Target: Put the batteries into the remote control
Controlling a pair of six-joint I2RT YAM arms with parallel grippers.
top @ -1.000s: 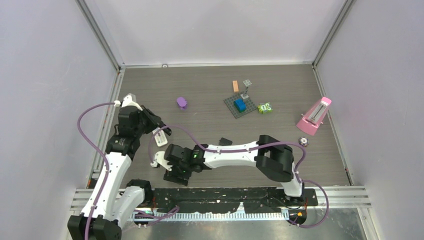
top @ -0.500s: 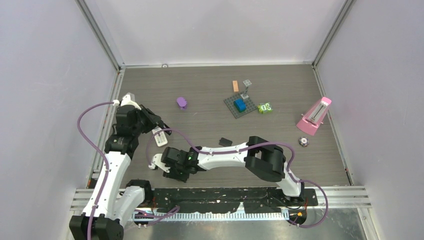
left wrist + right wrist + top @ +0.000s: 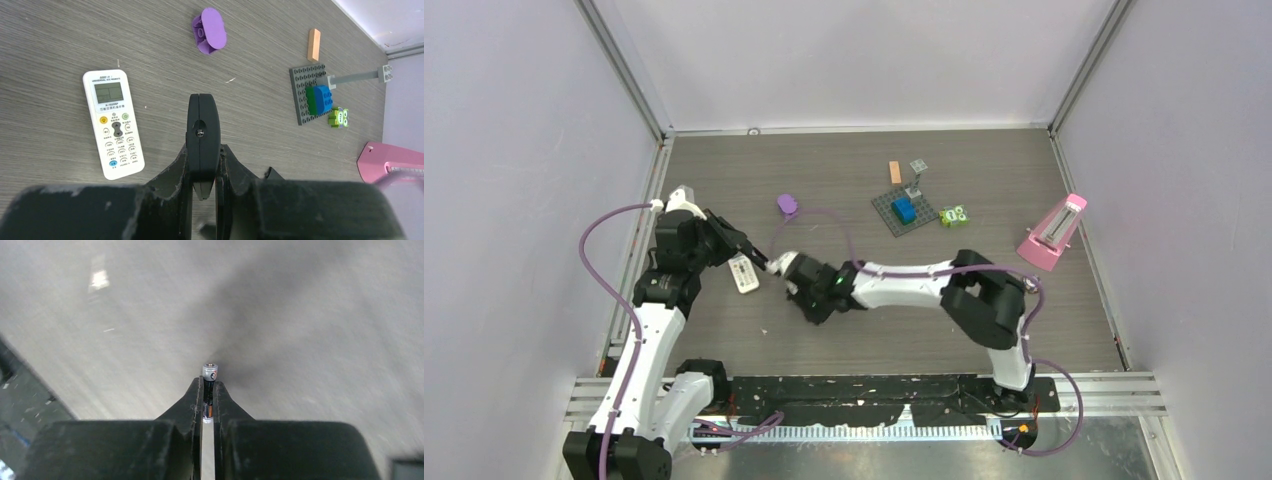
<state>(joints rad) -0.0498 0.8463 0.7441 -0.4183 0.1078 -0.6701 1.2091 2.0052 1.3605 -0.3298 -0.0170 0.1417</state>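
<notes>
The robot's right gripper should release the battery on the bare table (image 3: 852, 319) between the grey baseplate and the black front piece.
A white remote control (image 3: 114, 125) lies buttons-up on the table, left of my left gripper (image 3: 204, 150); from above the remote control (image 3: 744, 273) sits just under that gripper (image 3: 759, 256). The left gripper is shut on a slim black casing (image 3: 202, 115) with a seam and a screw, seen edge-on. My right gripper (image 3: 209, 384) is shut on one of the batteries (image 3: 210, 371), a thin dark cell with an orange band and a silvery tip poking past the fingertips. From above, the right gripper (image 3: 782, 264) hangs close beside the left one.
A purple piece (image 3: 787, 206) lies behind the grippers. Farther right are a grey baseplate (image 3: 894, 218) carrying a blue brick, an orange block (image 3: 895, 172), a green brick (image 3: 954, 215) and a pink metronome (image 3: 1052, 232). Walls enclose the table.
The right arm swung from near the front edge up and back to beside the left gripper. Its jaws closed on the battery. The left arm has barely moved.
</notes>
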